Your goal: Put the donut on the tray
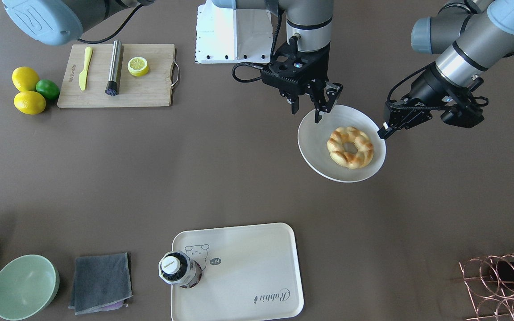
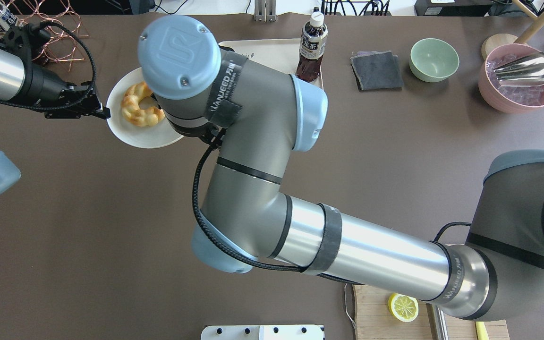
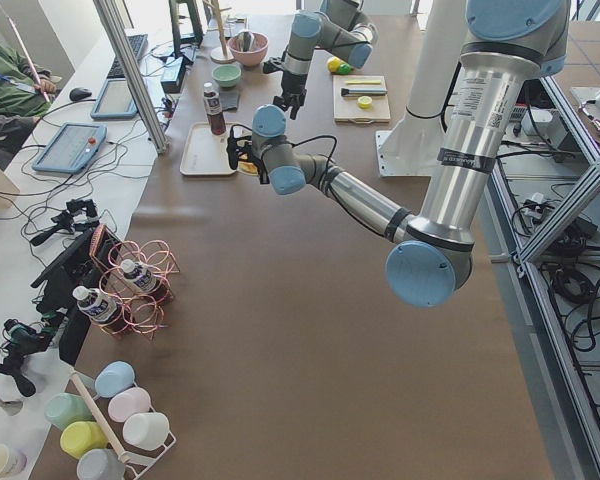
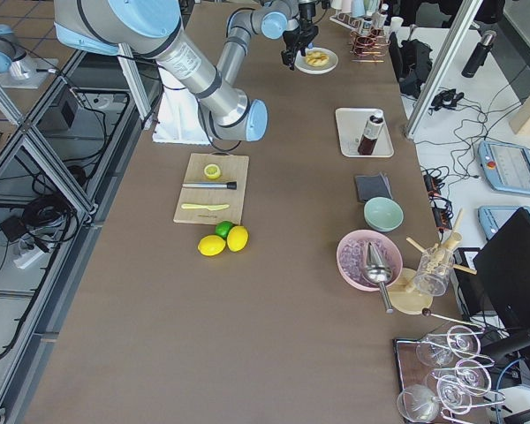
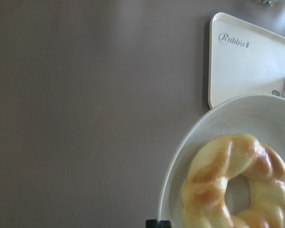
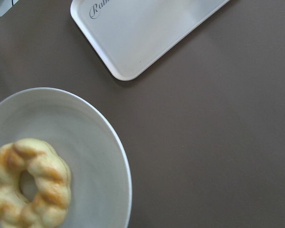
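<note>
Next, my left gripper lets go of the plate with the donut on the tray's bare side [image 1: 264, 268] [image 5: 235, 71], away from the dark bottle.
The golden-brown braided donut [image 1: 364, 152] lies on a round off-white plate [image 1: 315, 142], and also shows in the left wrist view [image 5: 213, 180] and the right wrist view [image 6: 47, 175]. The cream-white tray [image 1: 248, 267] with the bear drawing and "Rabbit" script lies apart from the plate, towards the operators' side. A dark bottle [image 1: 177, 269] stands on one corner of it. My right gripper [image 1: 310, 109] is open and empty, above the plate's rim on the robot's side. My left gripper [image 1: 381, 133] is shut, and its tips appear to pinch the plate's rim.
A wooden cutting board [image 1: 150, 89] holds a lemon half [image 1: 138, 66], a yellow knife and a metal cylinder. Two lemons and a lime [image 1: 47, 88] lie beside it. A green bowl [image 1: 24, 286], a grey cloth [image 1: 101, 281] and a copper bottle rack [image 1: 502, 285] stand along the operators' edge.
</note>
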